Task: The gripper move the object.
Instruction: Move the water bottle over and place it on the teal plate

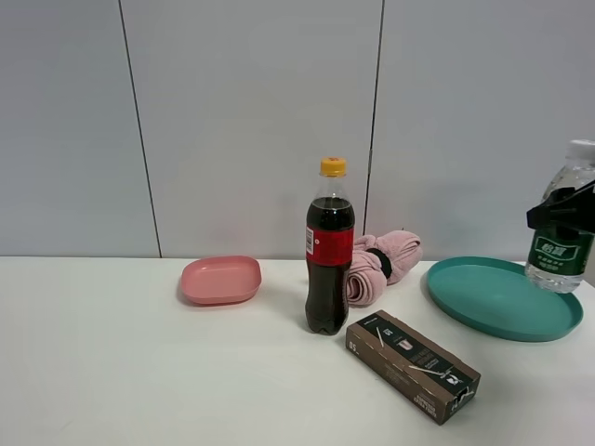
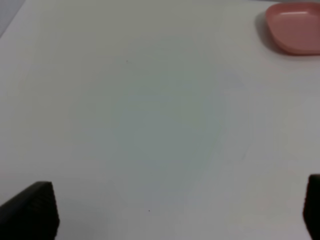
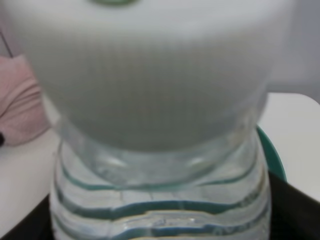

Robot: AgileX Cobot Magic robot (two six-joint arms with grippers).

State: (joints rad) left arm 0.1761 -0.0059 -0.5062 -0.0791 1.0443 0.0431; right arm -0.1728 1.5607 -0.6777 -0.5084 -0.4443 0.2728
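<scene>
The robot's right gripper needs to set the water bottle down on the teal plate's side nearer the rolled pink towel point(image 1: 482, 299).
The object, a small clear water bottle point(image 1: 562, 228) with a white cap and green label, is held tilted in the air at the far right, its base over the back right rim of a teal plate point(image 1: 493, 302). It does not rest on the plate. My right gripper point(image 1: 562, 214) is shut on the bottle's shoulder, black jaws on either side. The right wrist view is filled by the white cap and ribbed body of the bottle point(image 3: 160, 125), which sits in the right gripper point(image 3: 160, 222). My left gripper point(image 2: 180, 210) is open over bare white table, with one black fingertip point(image 2: 32, 210) at each lower corner of its view.
A tall cola bottle point(image 1: 329, 251) with a yellow cap stands mid-table. A dark box point(image 1: 412, 365) lies in front of it and a rolled pink towel point(image 1: 386, 263) behind. A pink dish point(image 1: 220, 279) sits to the left, also seen as the pink dish point(image 2: 295, 27).
</scene>
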